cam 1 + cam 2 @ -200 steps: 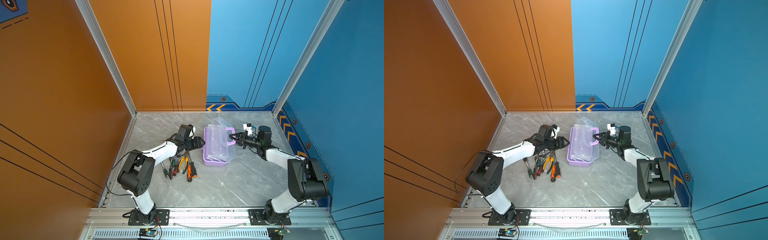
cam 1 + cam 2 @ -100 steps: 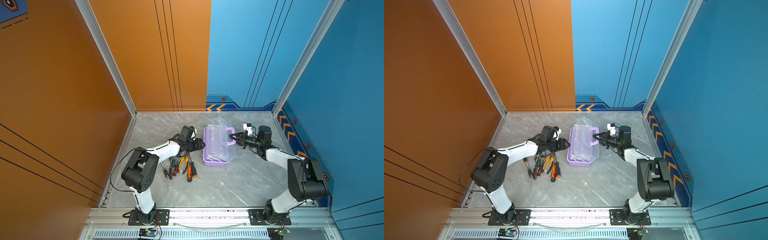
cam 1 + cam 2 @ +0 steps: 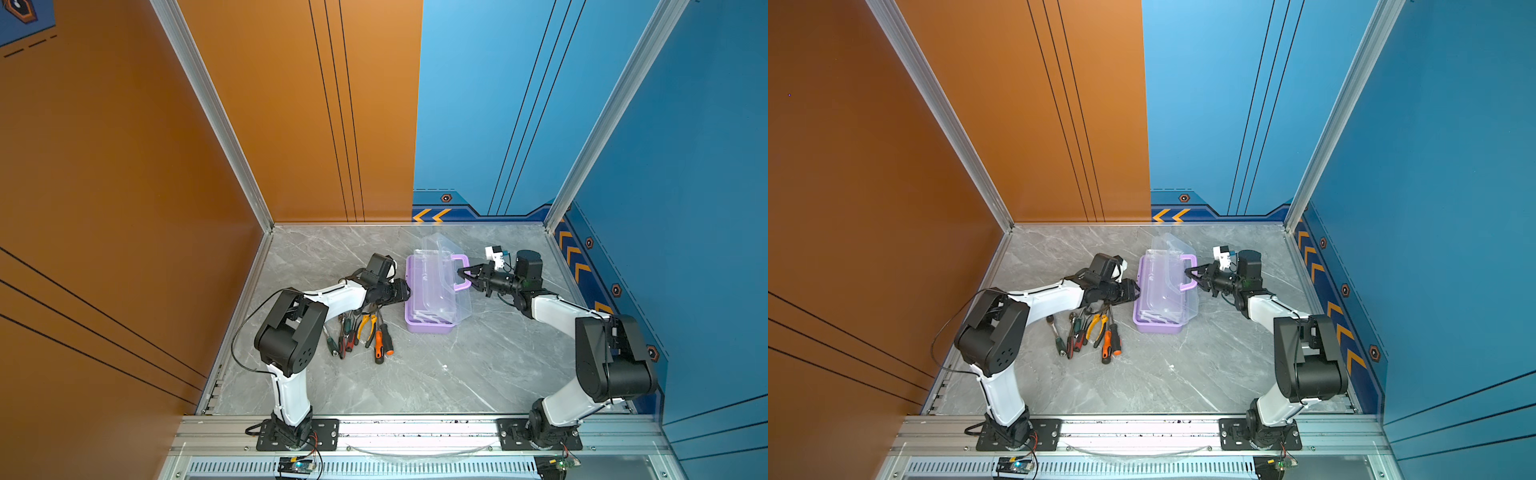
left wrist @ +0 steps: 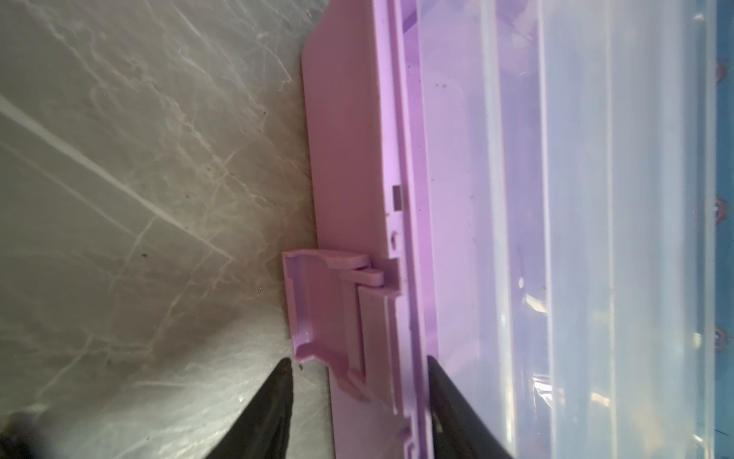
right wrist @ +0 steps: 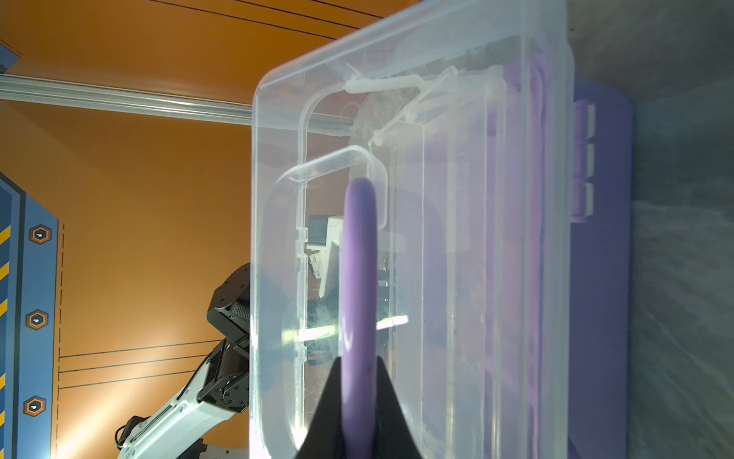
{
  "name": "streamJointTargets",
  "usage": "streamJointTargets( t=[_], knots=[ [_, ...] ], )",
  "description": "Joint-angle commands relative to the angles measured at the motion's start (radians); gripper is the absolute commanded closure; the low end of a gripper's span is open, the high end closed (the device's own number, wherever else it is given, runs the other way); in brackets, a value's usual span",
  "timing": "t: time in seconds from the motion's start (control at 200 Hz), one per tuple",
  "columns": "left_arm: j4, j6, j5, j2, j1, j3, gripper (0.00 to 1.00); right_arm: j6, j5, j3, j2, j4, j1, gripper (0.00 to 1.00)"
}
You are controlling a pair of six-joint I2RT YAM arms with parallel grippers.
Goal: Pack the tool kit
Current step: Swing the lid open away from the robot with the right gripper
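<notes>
My right gripper needs to let go of the purple handle over the grey marble floor (image 3: 501, 291) beside the case, and the case's clear lid will stay open. The handle is now held in that gripper.
The tool kit (image 3: 428, 328) (image 3: 1158, 328) is a lilac case in the middle of the floor, with its clear lid (image 3: 444, 266) tilted up. My right gripper (image 3: 463, 274) (image 3: 1190, 272) (image 5: 359, 359) is shut on the purple handle (image 5: 359, 258). My left gripper (image 3: 405, 293) (image 3: 1136, 291) (image 4: 357, 361) is open. Its jaws straddle the case's left rim beside the lilac latch (image 4: 317, 302), one finger outside and one inside. Left of the case lie an orange screwdriver (image 3: 379, 340), yellow pliers (image 3: 368, 322), a red screwdriver (image 3: 350, 338), a green screwdriver (image 3: 332, 343) and a steel ratchet wrench (image 3: 1052, 322).
The grey marble floor (image 3: 436, 374) is walled by an orange panel (image 3: 124, 208) on the left and blue panels (image 3: 685, 208) behind and on the right. An aluminium rail (image 3: 415, 428) with both arm bases runs along the front edge.
My left gripper has moved down onto the case's rim and its jaws have narrowed. My right gripper still holds the handle in the same place.
</notes>
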Motion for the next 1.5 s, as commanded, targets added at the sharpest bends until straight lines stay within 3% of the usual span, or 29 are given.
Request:
streamJointTargets(
  t=[0.0,0.235,0.425,0.736,0.776,0.951,1.081,1.327,1.492],
  knots=[
    [-0.031,0.021,-0.033,0.030,-0.009,0.035,0.52,-0.103,0.024,0.016,-0.007,-0.151,0.007,1.00],
    [-0.057,0.019,-0.084,0.048,-0.012,0.048,0.65,-0.269,0.109,0.099,-0.066,-0.440,0.005,1.00],
    [-0.057,0.011,-0.095,0.047,-0.014,0.035,0.66,-0.454,0.302,0.186,-0.156,-0.743,0.002,1.00],
    [-0.040,-0.005,-0.099,0.044,-0.017,0.015,0.68,-0.566,0.538,0.258,-0.255,-0.978,-0.020,1.00],
    [-0.037,-0.007,-0.097,0.044,-0.017,0.014,0.68,-0.569,0.567,0.261,-0.262,-0.992,-0.030,0.99],
    [-0.027,-0.018,-0.097,0.044,-0.026,0.008,0.68,-0.565,0.619,0.265,-0.260,-0.997,-0.055,0.67],
    [-0.018,-0.030,-0.098,0.045,-0.038,0.009,0.67,-0.573,0.639,0.290,-0.218,-0.995,-0.064,0.61],
    [0.009,-0.071,-0.095,0.047,-0.057,0.007,0.66,-0.574,0.675,0.380,-0.111,-1.005,-0.123,0.58],
    [0.027,-0.099,-0.103,0.048,-0.072,0.006,0.66,-0.546,0.636,0.456,-0.013,-0.999,-0.155,0.56]
  ],
)
